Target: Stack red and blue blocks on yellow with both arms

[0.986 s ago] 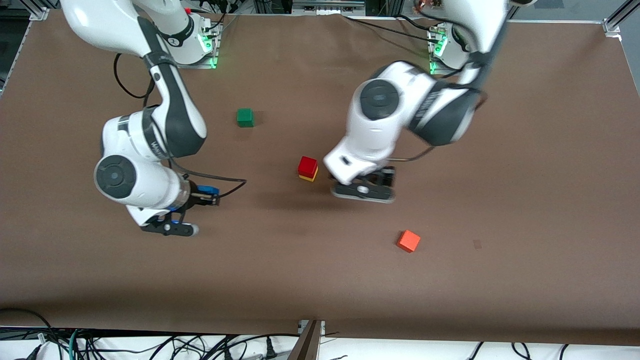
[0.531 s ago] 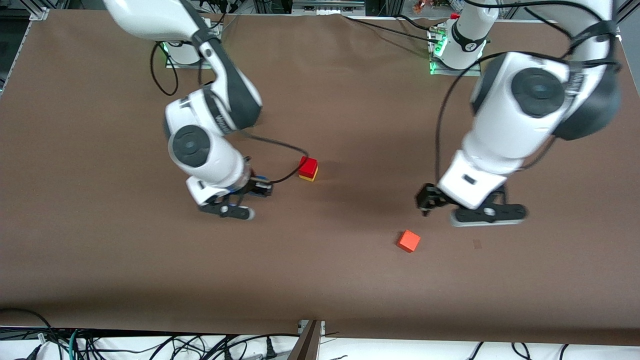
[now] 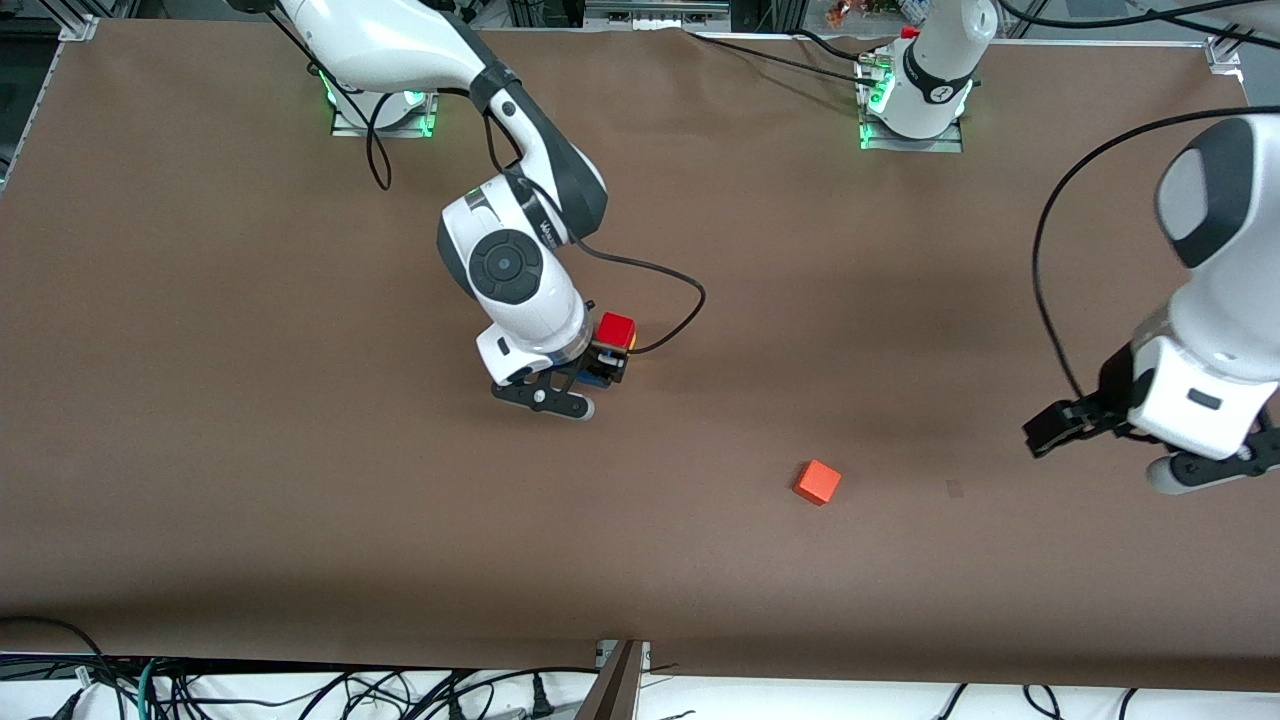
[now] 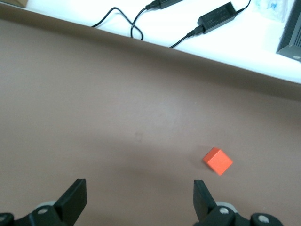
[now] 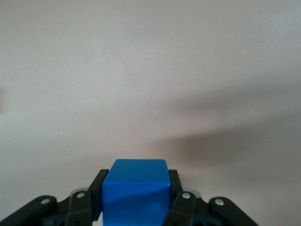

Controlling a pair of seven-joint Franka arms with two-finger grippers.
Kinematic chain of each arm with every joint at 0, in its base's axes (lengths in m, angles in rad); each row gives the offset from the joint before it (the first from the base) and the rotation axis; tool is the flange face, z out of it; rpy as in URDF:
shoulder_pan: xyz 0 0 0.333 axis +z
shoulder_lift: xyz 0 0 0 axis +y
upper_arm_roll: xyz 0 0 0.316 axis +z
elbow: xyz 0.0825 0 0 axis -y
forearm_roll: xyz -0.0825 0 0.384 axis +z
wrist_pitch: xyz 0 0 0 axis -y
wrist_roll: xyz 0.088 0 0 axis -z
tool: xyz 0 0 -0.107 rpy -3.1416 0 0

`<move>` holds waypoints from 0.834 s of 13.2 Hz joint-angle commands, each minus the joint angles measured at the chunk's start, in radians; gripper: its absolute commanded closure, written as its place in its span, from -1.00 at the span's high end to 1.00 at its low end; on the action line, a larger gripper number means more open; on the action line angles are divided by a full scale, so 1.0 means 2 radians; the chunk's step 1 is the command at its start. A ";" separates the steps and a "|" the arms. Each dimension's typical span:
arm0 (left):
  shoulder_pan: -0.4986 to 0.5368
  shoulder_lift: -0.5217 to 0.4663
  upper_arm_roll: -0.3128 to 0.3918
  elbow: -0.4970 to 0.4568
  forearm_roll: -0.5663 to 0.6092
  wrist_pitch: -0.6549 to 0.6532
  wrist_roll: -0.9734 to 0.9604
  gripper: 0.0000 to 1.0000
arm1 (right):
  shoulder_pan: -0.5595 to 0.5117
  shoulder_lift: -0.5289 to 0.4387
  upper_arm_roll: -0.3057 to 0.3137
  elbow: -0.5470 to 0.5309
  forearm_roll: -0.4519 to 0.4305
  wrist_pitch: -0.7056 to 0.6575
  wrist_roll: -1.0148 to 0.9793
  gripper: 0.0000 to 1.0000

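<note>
Next, my right gripper lets go of the bright blue cube on top of the deep red cube [image 3: 614, 328].
The deep red cube [image 3: 616, 328] sits on the yellow cube [image 3: 631, 350], which shows only as a thin edge, at mid-table. My right gripper [image 3: 597, 372] is shut on the bright blue cube [image 3: 590, 381] and hangs right beside the stack, low over the table. In the right wrist view the blue cube [image 5: 136, 188] fills the space between the fingers of the right gripper [image 5: 136, 200]. My left gripper [image 3: 1150, 425] is open and empty over the left arm's end of the table, well away from the stack. It is also open in the left wrist view [image 4: 139, 202].
An orange-red cube [image 3: 818, 482] lies nearer the front camera than the stack, toward the left arm's end; it also shows in the left wrist view [image 4: 217, 160]. The green cube is hidden by the right arm. Cables lie off the table's front edge [image 4: 207, 19].
My right gripper carried the blue cube across the table to beside the red-on-yellow stack. My left arm drew away from the stack to its own end of the table, its gripper open.
</note>
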 commanded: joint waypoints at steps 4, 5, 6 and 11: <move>0.053 -0.059 -0.007 -0.027 0.001 -0.027 0.116 1.00 | 0.027 -0.006 -0.003 -0.009 0.005 -0.047 0.024 -1.00; 0.055 -0.081 -0.007 -0.050 0.001 -0.042 0.118 1.00 | 0.028 -0.007 -0.003 -0.013 0.005 -0.047 0.025 -1.00; 0.055 -0.111 -0.007 -0.086 0.001 -0.056 0.119 1.00 | 0.032 -0.008 -0.003 -0.017 0.005 -0.048 0.025 -1.00; 0.054 -0.153 -0.004 -0.146 -0.042 -0.066 0.120 1.00 | 0.035 -0.009 -0.003 -0.020 0.004 -0.047 0.029 -1.00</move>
